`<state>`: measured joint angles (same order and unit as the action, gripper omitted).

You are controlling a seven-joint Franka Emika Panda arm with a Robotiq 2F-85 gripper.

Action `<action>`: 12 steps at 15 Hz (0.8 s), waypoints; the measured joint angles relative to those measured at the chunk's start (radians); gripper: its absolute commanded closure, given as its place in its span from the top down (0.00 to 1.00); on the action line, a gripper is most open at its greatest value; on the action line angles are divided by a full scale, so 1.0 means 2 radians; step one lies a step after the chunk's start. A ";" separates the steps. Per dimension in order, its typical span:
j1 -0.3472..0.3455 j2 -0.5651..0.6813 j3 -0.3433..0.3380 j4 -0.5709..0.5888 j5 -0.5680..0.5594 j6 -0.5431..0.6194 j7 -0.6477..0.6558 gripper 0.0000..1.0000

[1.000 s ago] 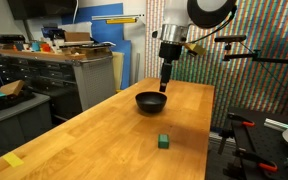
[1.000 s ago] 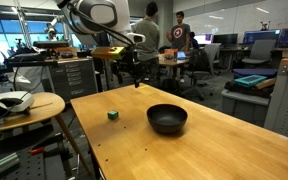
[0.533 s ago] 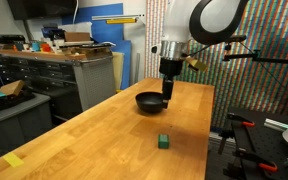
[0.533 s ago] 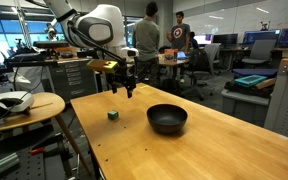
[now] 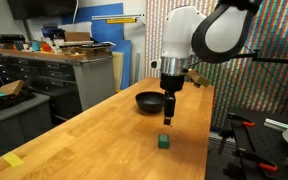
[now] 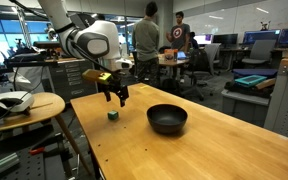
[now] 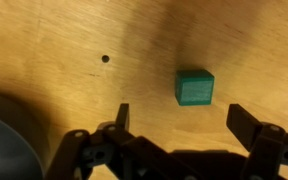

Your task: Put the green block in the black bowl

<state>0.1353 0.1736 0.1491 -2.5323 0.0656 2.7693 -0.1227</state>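
The robot's gripper should next go down to the green block near the edge of the table and close on the green block's opposite sides [image 5: 163, 141] [image 7: 194, 88].
The green block [image 5: 164, 141] is a small dark-green cube lying on the wooden table, also in the other exterior view [image 6: 113, 115] and in the wrist view [image 7: 194, 88]. The black bowl [image 5: 151, 101] sits further along the table, also in an exterior view [image 6: 167, 119]; its rim shows at the lower left of the wrist view [image 7: 4, 140]. My gripper [image 5: 168, 116] hangs open and empty above the table, a little above the block and apart from it [image 6: 117, 99]. In the wrist view the open gripper [image 7: 181, 120] has the block just beyond its fingertips.
The wooden table [image 5: 104, 130] has its edge close to the block [image 6: 84, 125]. A small dark hole marks the wood [image 7: 106, 58]. A round side table [image 6: 24, 105] stands beside the table. Workbenches [image 5: 44, 65] and people [image 6: 147, 35] are behind.
My gripper has moved from above the bowl's side toward the green block and has come lower. The block and the bowl have not moved.
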 measured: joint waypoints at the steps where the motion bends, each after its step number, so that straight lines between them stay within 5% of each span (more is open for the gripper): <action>1: 0.000 0.009 0.002 0.000 0.000 0.003 0.002 1.00; 12: 0.018 0.090 0.020 0.012 -0.004 0.017 0.009 1.00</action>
<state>0.1707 0.3543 0.1891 -2.5093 0.0577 2.8026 -0.1042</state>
